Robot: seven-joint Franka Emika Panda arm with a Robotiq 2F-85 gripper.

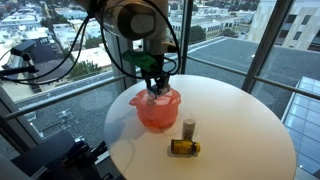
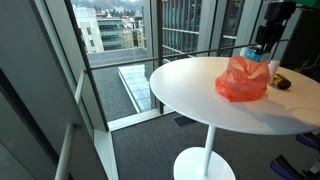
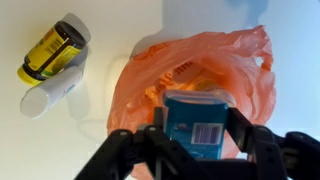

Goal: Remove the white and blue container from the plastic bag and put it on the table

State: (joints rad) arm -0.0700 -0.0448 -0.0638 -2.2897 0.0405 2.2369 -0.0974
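The robot's gripper should release the white and blue container on the table (image 1: 150, 145) (image 3: 122, 12) between the orange plastic bag and the near edge of the table.
The white and blue container (image 3: 198, 122) is clamped between my gripper's (image 3: 198, 135) black fingers, just above the mouth of the orange plastic bag (image 3: 190, 70). In an exterior view the gripper (image 1: 152, 82) hangs over the top of the bag (image 1: 155, 110) on the round white table (image 1: 240, 120). In an exterior view the container (image 2: 256, 55) shows as a blue patch at the bag's top (image 2: 242, 80), under the gripper (image 2: 264, 42).
A yellow-labelled dark bottle (image 1: 184, 147) lies on the table near the front edge, with a small upright bottle (image 1: 188, 128) behind it. In the wrist view the yellow bottle (image 3: 52, 50) and a white bottle (image 3: 55, 92) lie left of the bag. Glass walls surround the table.
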